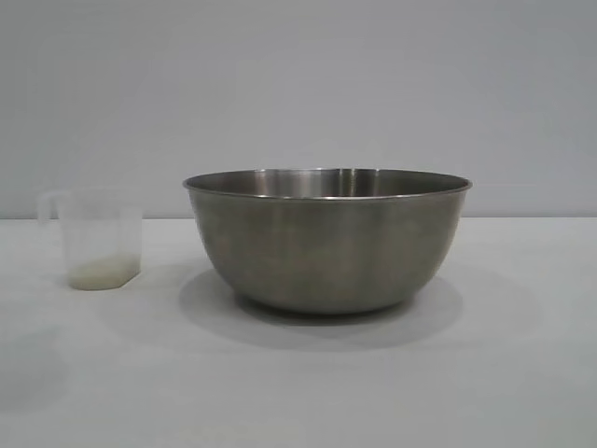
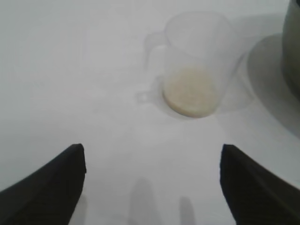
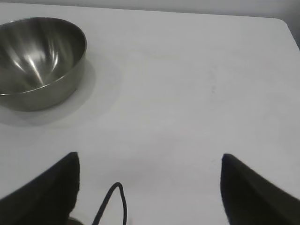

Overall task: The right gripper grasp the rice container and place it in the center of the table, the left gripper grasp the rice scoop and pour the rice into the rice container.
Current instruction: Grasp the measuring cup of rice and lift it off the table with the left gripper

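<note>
Next, I close my left gripper on the handle of the rice scoop (image 1: 44, 206) (image 2: 148, 48), on the side that faces away from the rice container.
The rice container (image 1: 326, 238), a big steel bowl, stands on the white table (image 1: 298, 392) at the middle of the exterior view; its inside (image 3: 35, 54) holds nothing I can see. To its left stands the rice scoop (image 1: 98, 238), a small translucent cup with a thin layer of rice (image 1: 101, 273) at the bottom. My left gripper (image 2: 152, 154) hangs open above the table, the rice scoop (image 2: 197, 70) a short way beyond its tips, untouched. My right gripper (image 3: 150, 161) is open over bare table, well away from the rice container. Neither gripper shows in the exterior view.
The rice container's edge (image 2: 293, 47) stands close beside the scoop in the left wrist view. A thin black cable loop (image 3: 115, 201) hangs near the right gripper. The table's far edge and rounded corner (image 3: 281, 21) lie beyond it. A plain grey wall is behind.
</note>
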